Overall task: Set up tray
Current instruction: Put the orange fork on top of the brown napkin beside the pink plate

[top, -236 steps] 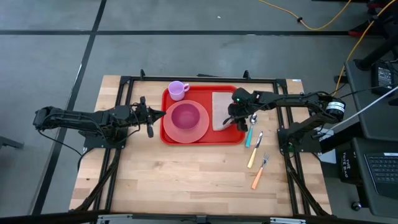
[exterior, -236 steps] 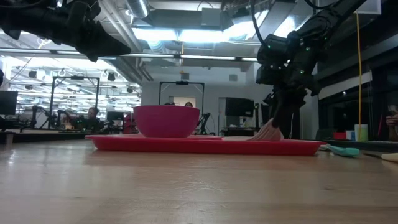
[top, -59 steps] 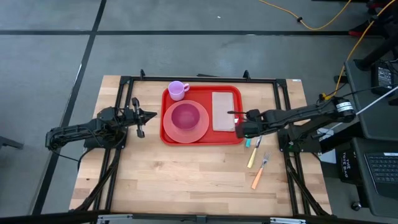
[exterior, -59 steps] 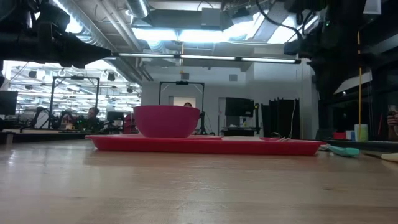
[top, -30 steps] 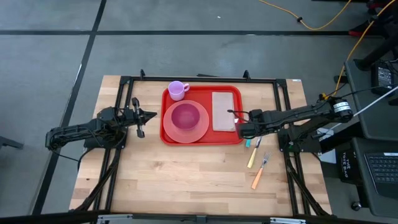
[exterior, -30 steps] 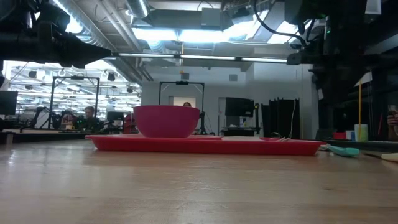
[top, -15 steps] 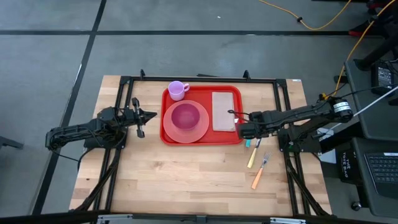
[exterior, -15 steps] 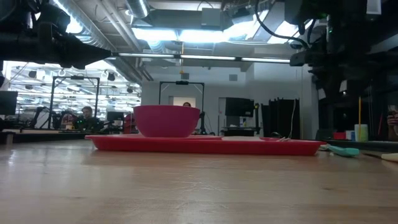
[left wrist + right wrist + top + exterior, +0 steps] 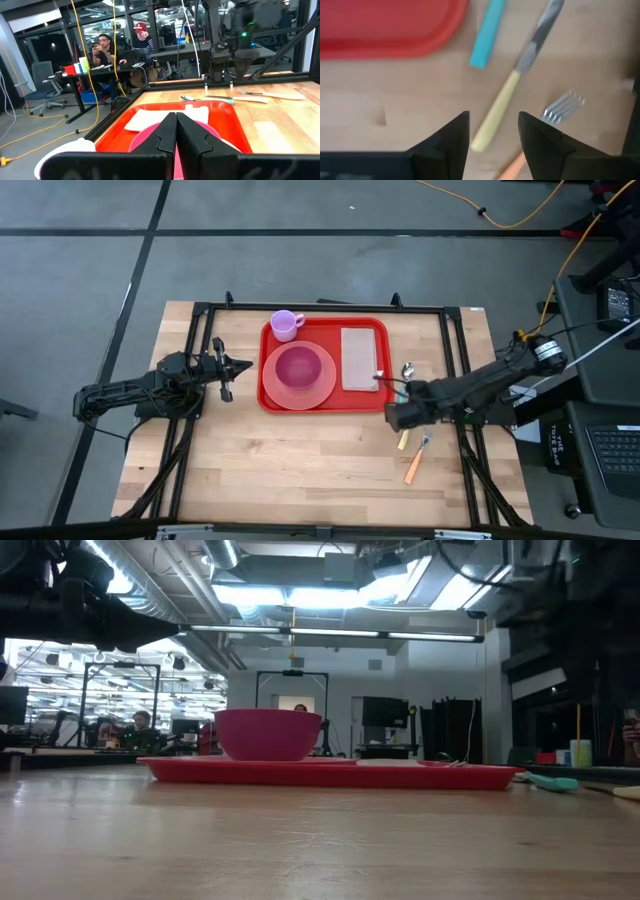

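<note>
Next, my right gripper goes past the yellow-handled knife and then closes on the middle of the handle (image 9: 413, 468) of the orange-handled fork.
The red tray (image 9: 325, 398) lies flat at the table's middle and carries a pink plate with a magenta bowl (image 9: 298, 368), a lilac cup (image 9: 287, 325) and a beige napkin (image 9: 360, 359). My right gripper (image 9: 398, 420) is open and points down, right of the tray's near right corner. In its wrist view the right gripper (image 9: 492, 135) has a finger on either side of the yellow knife handle (image 9: 495, 119), apart from it. My left gripper (image 9: 240, 366) waits shut, left of the tray; the left wrist view shows its fingers (image 9: 176, 135) closed and aimed at the tray (image 9: 235, 125).
Right of the tray, a teal-handled spoon (image 9: 406, 372), a yellow-handled knife (image 9: 403, 440) and an orange-handled fork (image 9: 415, 465) lie on the wood. The wrist view shows the teal handle (image 9: 487, 35) and fork tines (image 9: 562, 107). People sit at desks beyond the table (image 9: 120, 45).
My right gripper has moved from the tray's right rim toward the table's near edge and now hangs over the knife. The tray, its dishes and the cutlery have stayed in place.
</note>
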### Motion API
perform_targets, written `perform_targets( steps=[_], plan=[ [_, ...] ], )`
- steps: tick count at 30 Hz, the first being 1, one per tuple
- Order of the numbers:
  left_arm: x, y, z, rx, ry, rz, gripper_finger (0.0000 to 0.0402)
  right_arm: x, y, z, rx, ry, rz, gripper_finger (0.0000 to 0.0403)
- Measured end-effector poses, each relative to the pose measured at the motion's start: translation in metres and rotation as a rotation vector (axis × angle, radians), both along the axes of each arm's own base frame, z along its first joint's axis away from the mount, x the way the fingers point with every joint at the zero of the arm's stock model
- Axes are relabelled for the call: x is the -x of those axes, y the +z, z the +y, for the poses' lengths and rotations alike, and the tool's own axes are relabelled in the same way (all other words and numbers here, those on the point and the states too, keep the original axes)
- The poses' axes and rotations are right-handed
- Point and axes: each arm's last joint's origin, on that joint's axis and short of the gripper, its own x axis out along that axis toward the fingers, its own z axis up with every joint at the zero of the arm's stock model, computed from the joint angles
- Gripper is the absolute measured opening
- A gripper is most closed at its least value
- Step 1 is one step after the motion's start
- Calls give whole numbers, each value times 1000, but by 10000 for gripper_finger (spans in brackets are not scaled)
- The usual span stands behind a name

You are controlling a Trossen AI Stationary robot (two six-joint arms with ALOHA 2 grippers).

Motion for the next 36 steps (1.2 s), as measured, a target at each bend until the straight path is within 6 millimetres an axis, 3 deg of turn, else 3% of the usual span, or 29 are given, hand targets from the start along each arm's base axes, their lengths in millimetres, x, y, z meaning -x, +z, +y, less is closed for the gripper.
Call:
perform_targets(
  steps=[11, 17, 23, 36],
  plan=[
    [0, 0, 0, -1, 0, -2, 4, 23, -1, 59, -65, -134, -66, 171],
    [0, 1, 0, -3, 0, -9, 4, 23, -16, 83, -136, -161, 2, 171],
    [0, 5, 0, -14, 1, -53, 4, 13, -29, 91, -121, -155, -25, 171],
    [0, 5, 0, -14, 0, -51, 4, 15, -50, 104, -67, -121, 48, 171]
  ],
)
